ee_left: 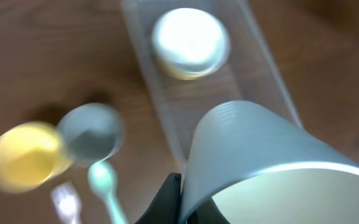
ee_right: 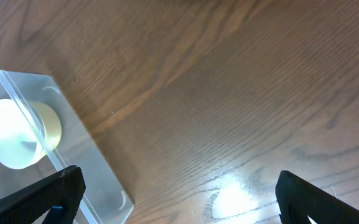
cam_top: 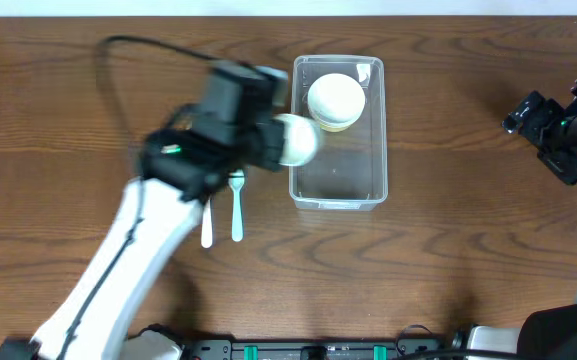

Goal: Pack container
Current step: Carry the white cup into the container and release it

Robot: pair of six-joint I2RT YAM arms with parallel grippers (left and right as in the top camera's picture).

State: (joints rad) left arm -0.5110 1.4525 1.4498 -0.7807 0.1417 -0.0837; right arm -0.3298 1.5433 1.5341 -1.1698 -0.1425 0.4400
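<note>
Next, my left gripper lets go of the pale white cup inside the clear container [cam_top: 313, 157] [ee_left: 195, 117], just in front of the stacked bowls.
The clear plastic container [cam_top: 373, 130] stands at the table's middle, with stacked white and yellow bowls [cam_top: 335, 101] in its far end. It also shows in the left wrist view [ee_left: 167, 118] and the right wrist view [ee_right: 73, 130]. My left gripper [cam_top: 273, 140] is shut on the rim of a pale white cup [cam_top: 296, 139], held at the container's left wall. In the left wrist view the cup [ee_left: 260, 162] fills the lower right, pinched by the fingers [ee_left: 176, 199]. My right gripper [cam_top: 553, 130] is open and empty at the far right, over bare wood [ee_right: 179, 193].
A teal spoon [cam_top: 236, 205] and a white fork [cam_top: 207, 222] lie left of the container. The left wrist view shows a yellow cup [ee_left: 23, 155], a grey cup [ee_left: 92, 130], the spoon [ee_left: 104, 183] and the fork [ee_left: 64, 202].
</note>
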